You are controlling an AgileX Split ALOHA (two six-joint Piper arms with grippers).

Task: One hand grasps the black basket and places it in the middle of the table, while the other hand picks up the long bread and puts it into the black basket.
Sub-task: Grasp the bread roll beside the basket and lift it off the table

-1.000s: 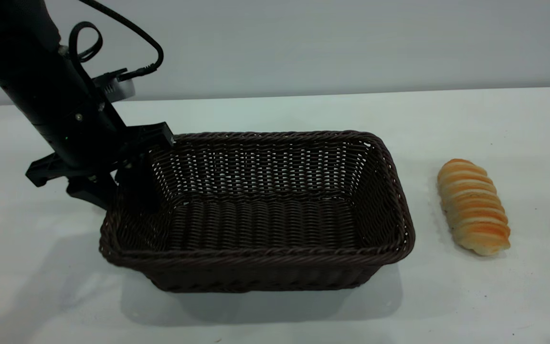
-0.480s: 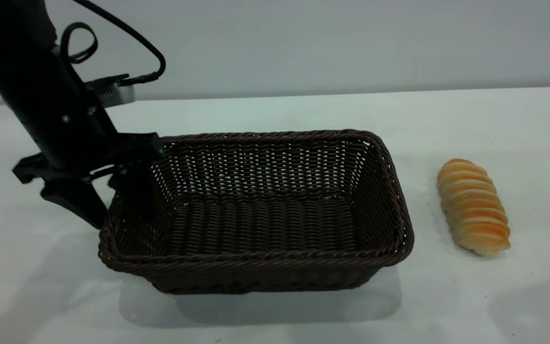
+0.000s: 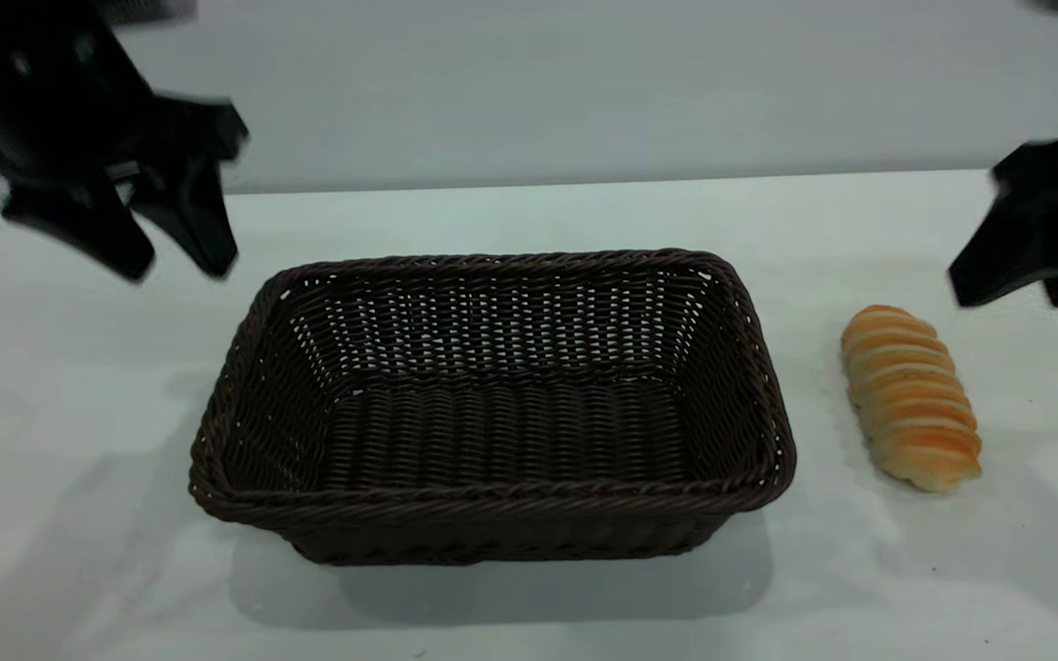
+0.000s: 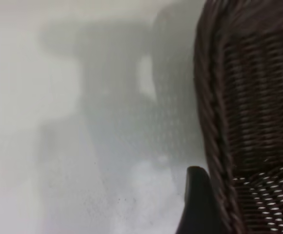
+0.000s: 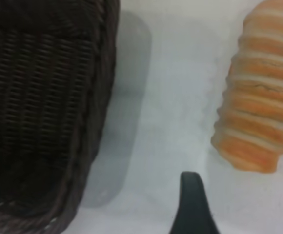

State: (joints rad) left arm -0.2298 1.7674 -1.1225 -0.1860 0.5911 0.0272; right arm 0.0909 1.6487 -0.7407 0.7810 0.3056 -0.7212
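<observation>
The robot's right gripper needs to next move to the long bread's middle (image 3: 917, 411) (image 5: 262, 108) and close there, because both ends then hang evenly on the way to the basket.
The black basket (image 3: 492, 496) rests empty on the white table (image 3: 529, 211) near its middle. My left gripper (image 3: 175, 264) hangs open in the air above and behind the basket's left end, holding nothing. In the left wrist view one finger (image 4: 196, 204) shows beside the basket rim (image 4: 210, 112). The long bread (image 3: 910, 395) lies on the table to the right of the basket. My right gripper (image 3: 1011, 296) hovers open just behind and to the right of the bread. The right wrist view shows the bread (image 5: 258, 112), the basket wall (image 5: 97, 112) and one finger (image 5: 192, 204).
A grey wall stands behind the table's far edge. A strip of bare tabletop (image 3: 814, 395) separates the basket from the bread. Open table surface lies in front of and to the left of the basket.
My left gripper let go of the basket's left rim, opened and rose up and away to the left. My right gripper came in from the right edge toward the bread.
</observation>
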